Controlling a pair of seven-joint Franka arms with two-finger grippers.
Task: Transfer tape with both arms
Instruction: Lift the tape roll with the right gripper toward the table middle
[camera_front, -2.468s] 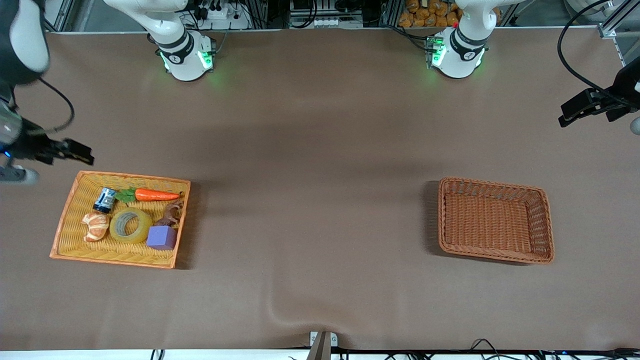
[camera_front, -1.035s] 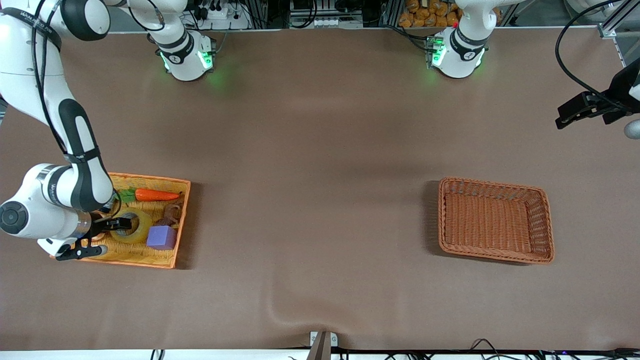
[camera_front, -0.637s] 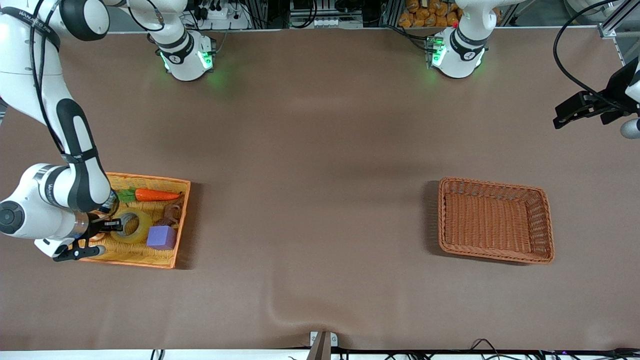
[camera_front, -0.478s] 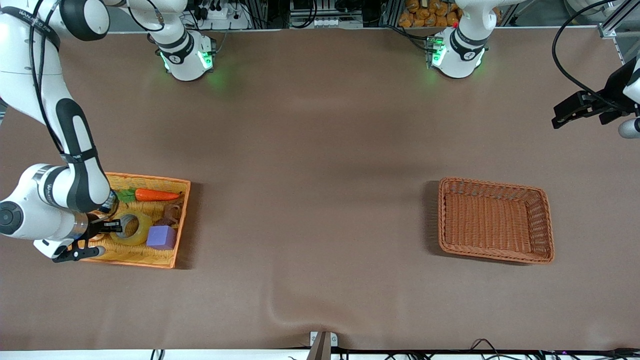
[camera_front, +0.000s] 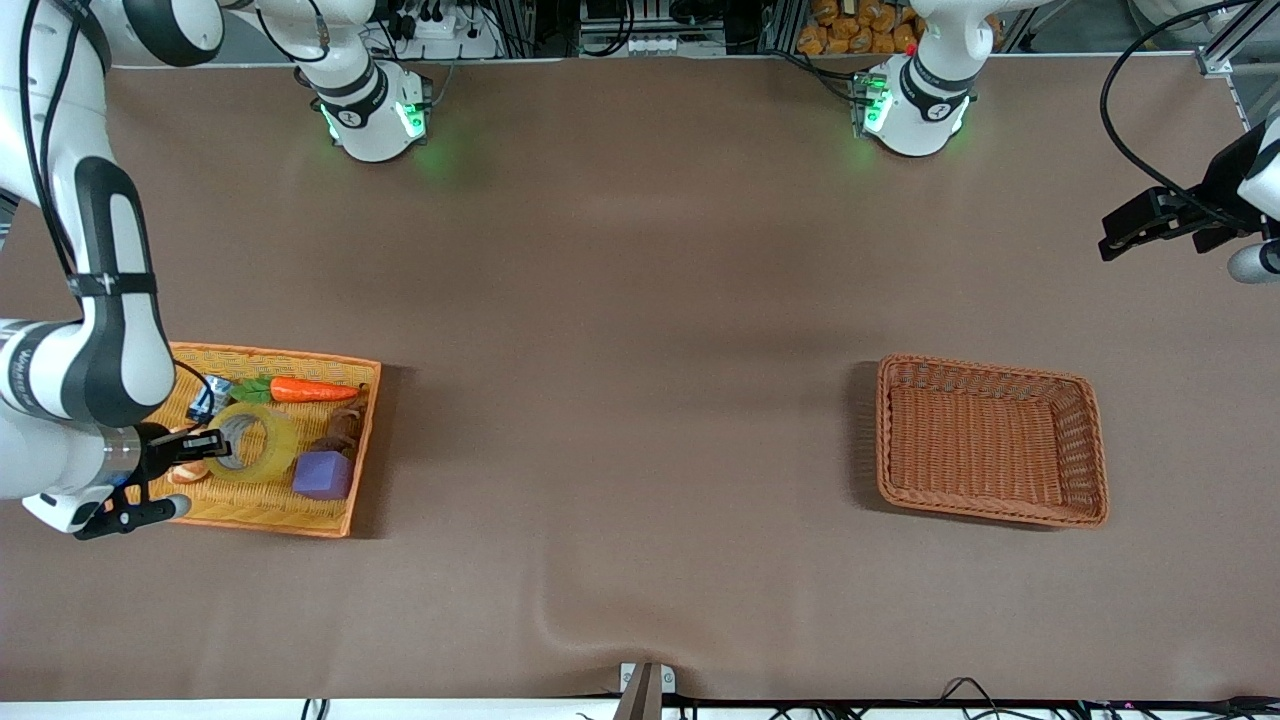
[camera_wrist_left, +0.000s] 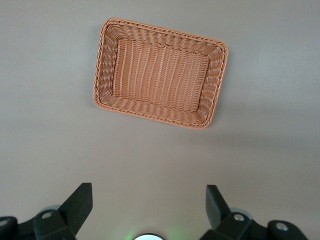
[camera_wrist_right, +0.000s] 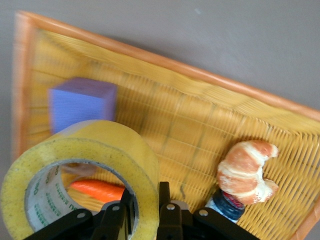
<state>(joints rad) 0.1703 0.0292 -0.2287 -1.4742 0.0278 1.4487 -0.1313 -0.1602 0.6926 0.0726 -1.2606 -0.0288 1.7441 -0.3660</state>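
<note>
The tape will leave my right gripper on the bare table (camera_front: 637, 386) between the yellow basket and the brown wicker basket.
The tape (camera_front: 258, 442) is a yellowish roll with a grey core. My right gripper (camera_front: 212, 442) is shut on its wall, one finger inside the ring and one outside, and holds it just above the yellow basket (camera_front: 280, 353). In the right wrist view the tape (camera_wrist_right: 100, 150) fills the near part, tilted, with my right gripper (camera_wrist_right: 145, 192) clamped on it. My left gripper (camera_front: 1120, 232) is open and empty, up in the air over the table's edge at the left arm's end. It waits there, and in the left wrist view (camera_wrist_left: 150, 192) nothing is between its jaws.
The yellow basket also holds a carrot (camera_front: 312, 390), a purple cube (camera_front: 322, 475), a croissant toy (camera_wrist_right: 247, 170), a blue can (camera_front: 205, 398) and a brown piece (camera_front: 342, 428). An empty brown wicker basket (camera_front: 990, 370) stands toward the left arm's end, also in the left wrist view (camera_wrist_left: 160, 31).
My right arm came down into the yellow basket, closed on the tape and has lifted it slightly off the basket floor. My left gripper drifted a little toward the table's middle.
</note>
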